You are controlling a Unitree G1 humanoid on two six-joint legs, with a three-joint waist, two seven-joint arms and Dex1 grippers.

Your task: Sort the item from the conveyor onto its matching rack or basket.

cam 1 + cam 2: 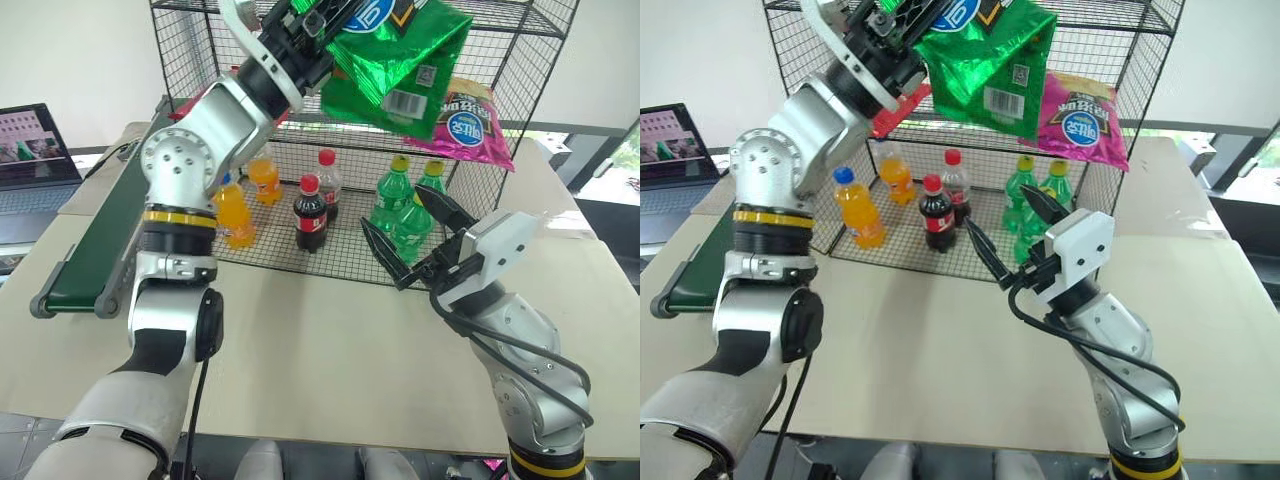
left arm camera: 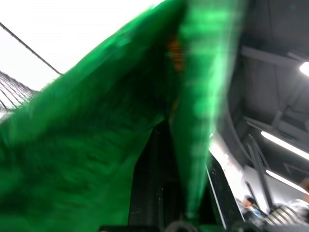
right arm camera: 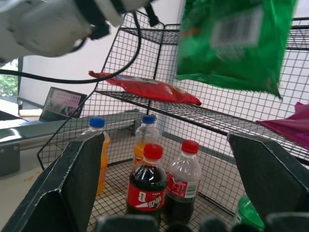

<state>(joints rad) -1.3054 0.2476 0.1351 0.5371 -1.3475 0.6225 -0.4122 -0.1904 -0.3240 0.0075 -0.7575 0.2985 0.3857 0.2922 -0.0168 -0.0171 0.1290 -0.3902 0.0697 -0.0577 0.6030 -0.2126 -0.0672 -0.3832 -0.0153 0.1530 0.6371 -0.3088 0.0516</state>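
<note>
Next, my left gripper sets the green crisp bag down on the flat shelf (image 1: 346, 126) between the red bag and the magenta bag.
The item, a shiny green crisp bag (image 1: 395, 65) with a round blue logo, hangs high in front of the black wire rack (image 1: 540, 60), with my left gripper (image 1: 310, 25) shut on its upper left edge. It is level with the rack's upper part, above the flat wire shelf (image 3: 212, 121). In the left wrist view the green foil (image 2: 96, 145) is pinched against a dark finger (image 2: 154, 179). My right gripper (image 1: 391, 206) stands open and holds nothing, low in front of the bottles. The dark green conveyor (image 1: 100, 230) runs along the table's left side.
A magenta bag (image 1: 465, 125) and a red bag (image 3: 145, 88) lie on the flat shelf. Orange (image 1: 235, 215), cola (image 1: 310, 215) and green bottles (image 1: 395, 200) stand in the lower basket. A laptop (image 1: 35, 145) sits far left. The beige table (image 1: 330, 350) lies in front.
</note>
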